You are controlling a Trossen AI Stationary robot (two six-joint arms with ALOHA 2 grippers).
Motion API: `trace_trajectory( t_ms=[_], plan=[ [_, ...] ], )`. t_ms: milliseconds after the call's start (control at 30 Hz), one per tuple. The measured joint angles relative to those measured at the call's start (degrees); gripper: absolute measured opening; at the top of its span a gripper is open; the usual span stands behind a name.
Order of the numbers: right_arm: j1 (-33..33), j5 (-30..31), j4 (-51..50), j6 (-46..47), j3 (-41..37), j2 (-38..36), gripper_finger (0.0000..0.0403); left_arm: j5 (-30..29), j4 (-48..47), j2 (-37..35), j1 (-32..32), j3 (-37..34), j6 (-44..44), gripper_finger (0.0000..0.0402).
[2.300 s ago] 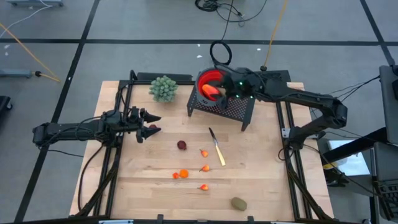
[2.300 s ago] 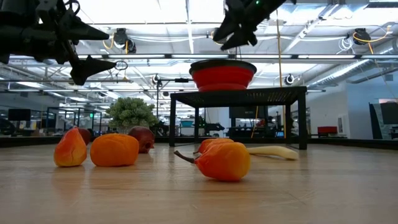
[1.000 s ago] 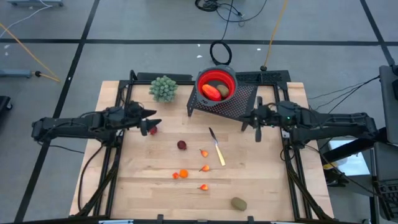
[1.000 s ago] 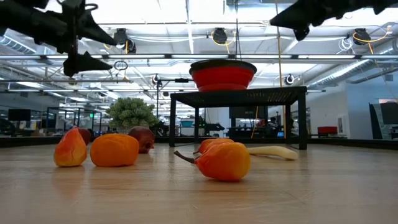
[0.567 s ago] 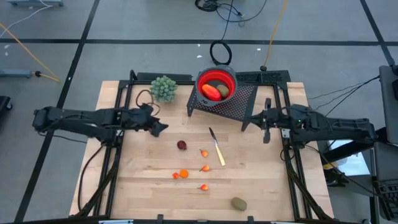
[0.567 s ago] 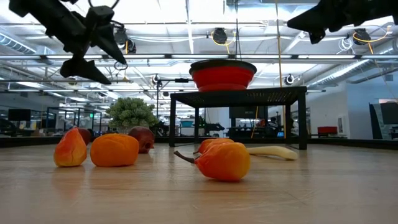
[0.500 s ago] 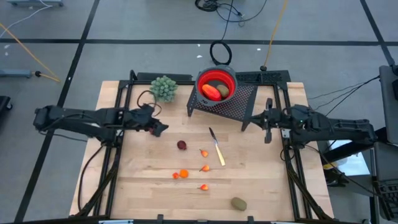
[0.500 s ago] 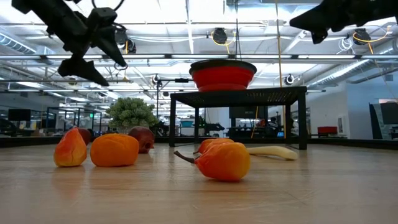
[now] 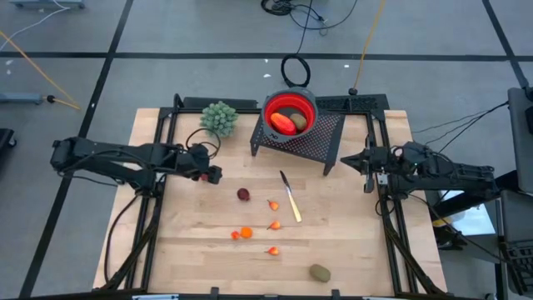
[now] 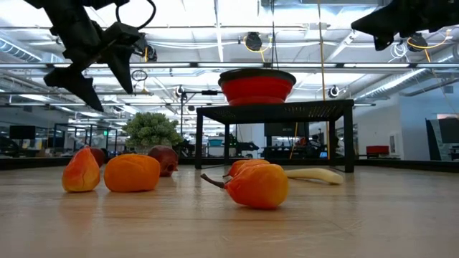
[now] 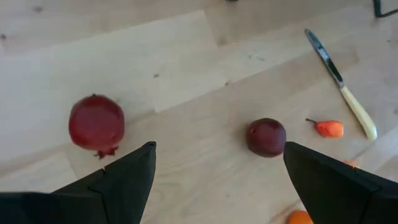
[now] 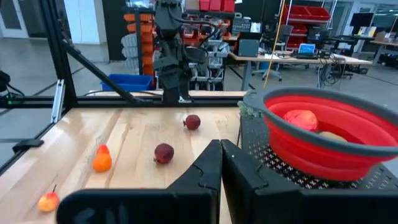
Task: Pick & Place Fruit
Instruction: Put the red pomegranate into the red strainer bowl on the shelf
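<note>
The bright red ball with the small top is next: my left gripper needs to close around the middle of the bright red ball (image 9: 204, 177) (image 11: 97, 124) to bring it to the bowl.
My left gripper (image 9: 212, 174) hangs open over the table's left part, fingers pointing down; it also shows in its own wrist view (image 11: 217, 186). A bright red ball with a small crown (image 11: 96, 121) lies on the table just below it, toward one finger. A dark red ball (image 9: 242, 194) lies farther right and also shows in the left wrist view (image 11: 266, 137). The red bowl (image 9: 290, 112) holds a red-orange oblong (image 9: 283, 123) and a brownish-green oval (image 9: 297, 120). Another oval (image 9: 320, 272) lies near the front edge. My right gripper (image 9: 366, 162) is shut and empty right of the stand.
The bowl sits on a black mesh stand (image 9: 316, 146) at the far middle. A yellow-handled knife (image 9: 290, 197) and several small orange bits (image 9: 243, 233) lie mid-table. A pale green bunch (image 9: 219, 118) sits at the far left. Black frame rails run along both sides.
My left gripper has gone a little toward the table's right and near edge and tipped from level to pointing down over the bright red ball, staying open. My right gripper has drawn back from the stand toward the table's right edge.
</note>
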Motion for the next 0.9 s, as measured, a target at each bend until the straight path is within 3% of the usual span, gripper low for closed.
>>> trace_trajectory(
  t_ms=[267, 900],
  plan=[
    [0.00, -6.74, -1.10, -0.07, 0.00, -1.92, 0.0004, -0.28, -4.92, 2.99, 0.63, 0.01, -3.13, 0.0353],
    [0.00, -6.86, -1.50, 0.31, 0.01, -1.92, 0.0004, -0.56, -10.36, 9.22, 6.66, -0.01, 3.34, 0.0353]
  ],
)
